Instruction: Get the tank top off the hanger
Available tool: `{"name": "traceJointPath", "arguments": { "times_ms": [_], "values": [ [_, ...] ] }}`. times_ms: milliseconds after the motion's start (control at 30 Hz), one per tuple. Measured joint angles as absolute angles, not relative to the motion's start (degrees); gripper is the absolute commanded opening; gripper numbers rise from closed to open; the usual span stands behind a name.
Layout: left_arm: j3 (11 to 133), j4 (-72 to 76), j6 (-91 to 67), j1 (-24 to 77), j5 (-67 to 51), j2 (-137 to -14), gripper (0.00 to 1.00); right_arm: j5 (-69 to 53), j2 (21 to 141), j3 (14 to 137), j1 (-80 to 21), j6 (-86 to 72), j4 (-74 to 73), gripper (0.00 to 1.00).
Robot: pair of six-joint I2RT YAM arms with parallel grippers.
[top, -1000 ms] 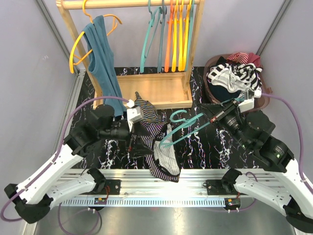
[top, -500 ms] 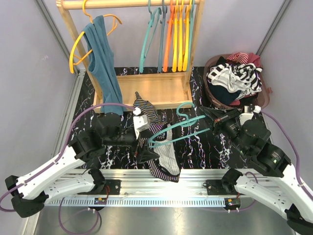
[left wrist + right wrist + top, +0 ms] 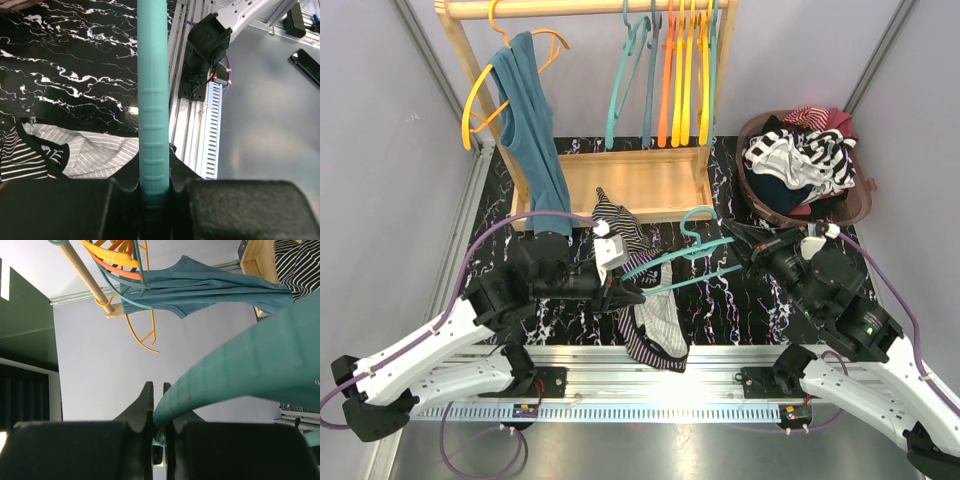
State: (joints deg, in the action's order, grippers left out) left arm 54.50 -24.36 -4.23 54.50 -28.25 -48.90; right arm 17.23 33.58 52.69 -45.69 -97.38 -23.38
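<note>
Next, I release the teal hanger, now held level above the table, from my left gripper on the wooden rack point(image 3: 586, 78), placing it between the blue top and the teal hangers that are hanging there.
A teal hanger point(image 3: 680, 258) is held level above the black marbled table between both arms. My left gripper point(image 3: 620, 290) is shut on its left end; in the left wrist view the teal bar point(image 3: 152, 100) runs straight up out of my left gripper point(image 3: 152, 195). My right gripper point(image 3: 745, 240) is shut on the right end, and in the right wrist view the hanger point(image 3: 240, 360) leaves my right gripper point(image 3: 158, 405). The striped tank top point(image 3: 650, 320) lies crumpled on the table under the hanger, also visible as the tank top point(image 3: 85, 155). Whether a strap still hangs on the hanger I cannot tell.
A wooden clothes rack point(image 3: 630, 180) stands at the back with several coloured hangers point(image 3: 670, 70) and a blue top point(image 3: 530, 120) on a yellow hanger. A brown basket point(image 3: 855, 205) of clothes sits at the back right. The metal rail point(image 3: 650, 360) runs along the near edge.
My left gripper has moved in and shut on the hanger's left end. The right arm has swung the hanger leftward and slightly lower, and the striped top has stayed where it lay on the table.
</note>
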Motion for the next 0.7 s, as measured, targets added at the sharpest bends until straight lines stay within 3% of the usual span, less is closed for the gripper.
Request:
{"name": "traceJointPath", "arguments": {
  "times_ms": [167,200,233,267,333,367,700],
  "values": [
    [54.48,-24.36,-4.03,54.83,-26.76,-47.81,0.00,16.60,32.95,52.66,-45.76,-97.30,-23.42,0.00],
    [54.48,-24.45,-4.03,54.92,-26.46,-47.51,0.00,16.32,32.93,52.64,-45.76,-97.30,-23.40,0.07],
    [54.48,-24.58,-4.01,54.98,-26.09,-47.27,0.00,16.12,32.88,52.58,-45.76,-97.30,-23.33,0.22],
    [54.48,-24.80,-3.99,55.05,-25.76,-47.07,0.00,15.88,32.82,52.42,-45.76,-97.21,-23.27,0.57],
    [54.48,-26.81,-4.10,55.07,-23.57,-46.54,0.00,16.10,32.56,52.40,-45.74,-97.30,-23.09,0.93],
    [54.50,-27.97,-4.14,55.02,-21.87,-46.17,0.00,16.27,32.34,52.42,-45.71,-97.25,-23.14,1.00],
    [63.81,-50.74,-12.80,54.85,-1.21,-47.09,0.00,20.73,30.48,60.10,-45.71,-91.44,-30.52,1.00]
  ]
}}
